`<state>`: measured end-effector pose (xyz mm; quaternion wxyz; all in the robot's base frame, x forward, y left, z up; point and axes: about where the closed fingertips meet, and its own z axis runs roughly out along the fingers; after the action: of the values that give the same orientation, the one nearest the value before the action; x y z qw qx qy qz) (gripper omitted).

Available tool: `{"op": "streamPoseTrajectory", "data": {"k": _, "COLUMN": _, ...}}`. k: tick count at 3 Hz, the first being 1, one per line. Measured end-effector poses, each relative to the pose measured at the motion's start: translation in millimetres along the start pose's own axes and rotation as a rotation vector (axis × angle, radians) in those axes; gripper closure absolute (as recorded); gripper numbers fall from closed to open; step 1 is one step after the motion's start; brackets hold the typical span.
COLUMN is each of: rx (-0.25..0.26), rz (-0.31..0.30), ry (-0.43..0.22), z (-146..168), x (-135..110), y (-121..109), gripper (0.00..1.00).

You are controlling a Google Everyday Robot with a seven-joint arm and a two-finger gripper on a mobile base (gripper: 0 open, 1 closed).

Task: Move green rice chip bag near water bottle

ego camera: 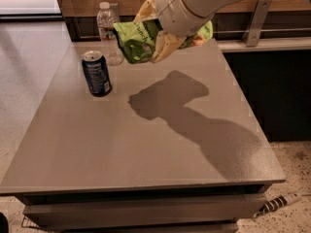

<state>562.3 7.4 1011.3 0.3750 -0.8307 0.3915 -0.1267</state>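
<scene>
Next, the gripper releases the green rice chip bag on the table's far end (171,50) next to the water bottle. The bag is still held in the air.
My gripper (158,35) hangs from the white arm at the top centre and is shut on the green rice chip bag (137,40), a crinkled lime-green bag held in the air above the far part of the table. Its cream fingers (164,47) pinch the bag's middle. The bag's other end (204,32) sticks out to the right of the arm. The water bottle (108,32), clear with a white cap, stands at the table's far left corner, just left of the bag's left tip.
A dark blue soda can (96,73) stands on the grey table (146,144) in front of the bottle. The arm's shadow lies across the table's middle. A dark counter with a metal rail (255,16) runs behind and to the right.
</scene>
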Motion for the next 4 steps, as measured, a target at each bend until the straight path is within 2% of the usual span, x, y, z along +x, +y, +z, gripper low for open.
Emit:
{"op": "streamPoseTrajectory", "data": {"k": 1, "rx": 0.037, "rz": 0.015, "ry": -0.011, "z": -2.1, "x": 34.7, "y": -9.9, "gripper": 1.00}}
{"op": "streamPoseTrajectory", "data": {"k": 2, "rx": 0.066, "rz": 0.034, "ry": 0.005, "z": -7.3, "x": 74.1, "y": -23.4, "gripper": 1.00}}
{"op": "streamPoseTrajectory", "data": {"k": 3, "rx": 0.072, "rz": 0.059, "ry": -0.002, "z": 2.3, "x": 105.5, "y": -32.1, "gripper": 1.00}}
{"op": "streamPoseTrajectory", "data": {"k": 4, "rx": 0.083, "rz": 0.118, "ry": -0.082, "z": 42.4, "x": 139.0, "y": -26.1, "gripper": 1.00}}
